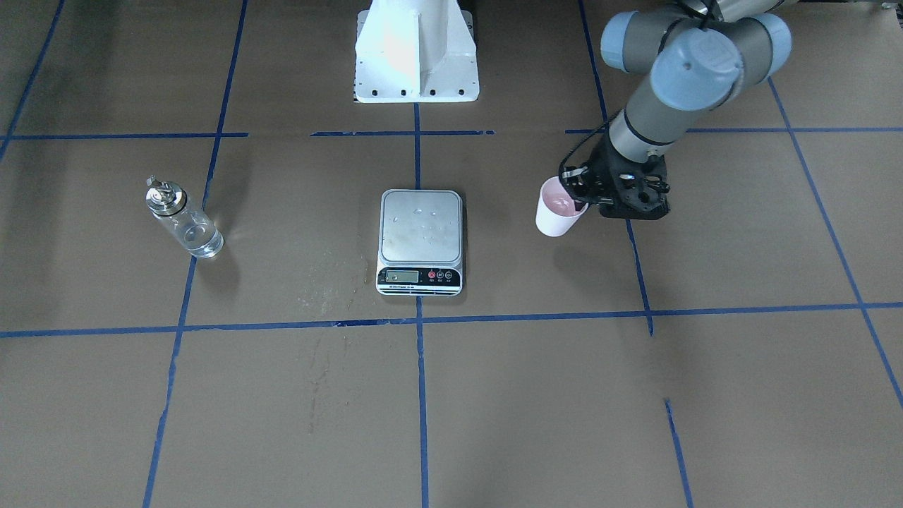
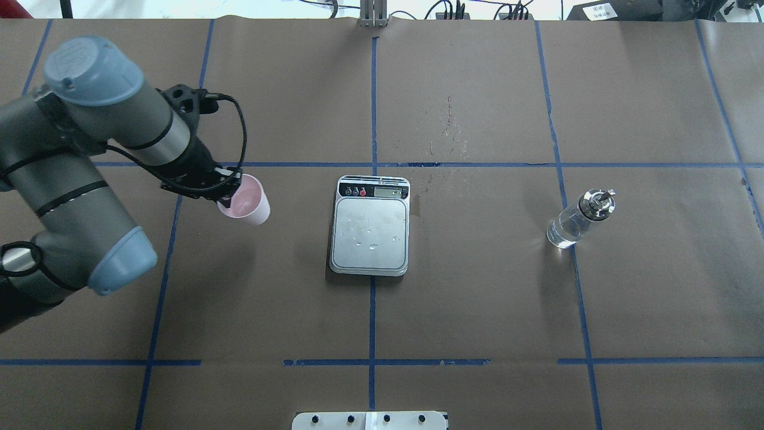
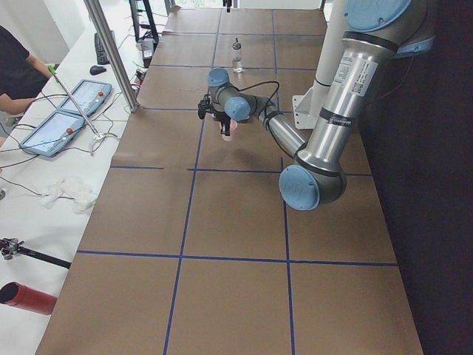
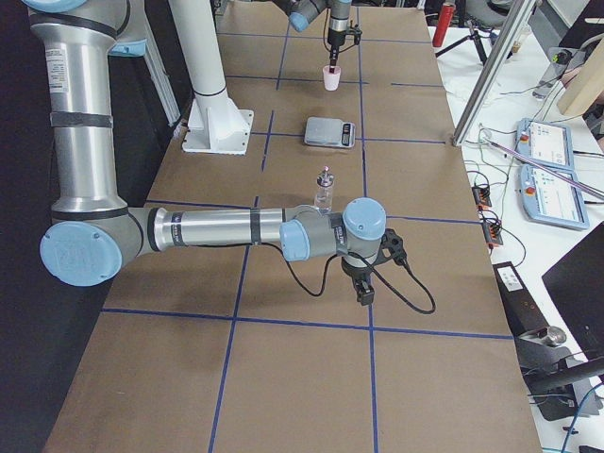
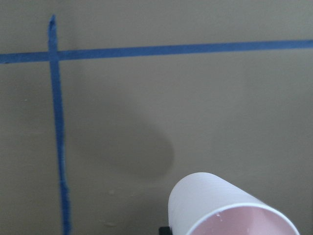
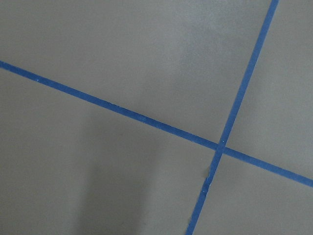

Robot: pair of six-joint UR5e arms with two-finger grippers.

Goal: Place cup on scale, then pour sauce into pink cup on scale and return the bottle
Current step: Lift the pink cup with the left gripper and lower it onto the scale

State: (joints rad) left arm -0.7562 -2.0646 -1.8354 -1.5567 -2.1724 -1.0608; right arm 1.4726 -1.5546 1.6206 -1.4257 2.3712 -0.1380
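Observation:
Next, I let go of the pink cup, now hanging above the brown paper, with my left gripper, upright on the middle of the silver scale's platform (image 1: 421, 234).
My left gripper (image 1: 578, 195) (image 2: 228, 186) is shut on the rim of the pale pink cup (image 1: 557, 209) (image 2: 246, 204) (image 5: 220, 205). The cup hangs tilted above the brown paper, on my left side of the scale, and its shadow lies apart from it. The silver scale (image 1: 421, 233) (image 2: 371, 230) sits in the middle with a few droplets on its platform and nothing else on it. The clear bottle (image 1: 182, 220) (image 2: 578, 221) with a silver spout cap stands upright on my right side. My right gripper (image 4: 363, 286) hangs low over the paper beyond the bottle; I cannot tell whether it is open or shut.
Blue tape lines grid the brown paper (image 2: 477, 298). The white arm mount (image 1: 416, 56) stands behind the scale. A side bench with tablets (image 3: 66, 115) and a seated person (image 3: 18, 63) runs along the far edge of the table. Splash marks (image 2: 447, 128) lie to the front left of the scale.

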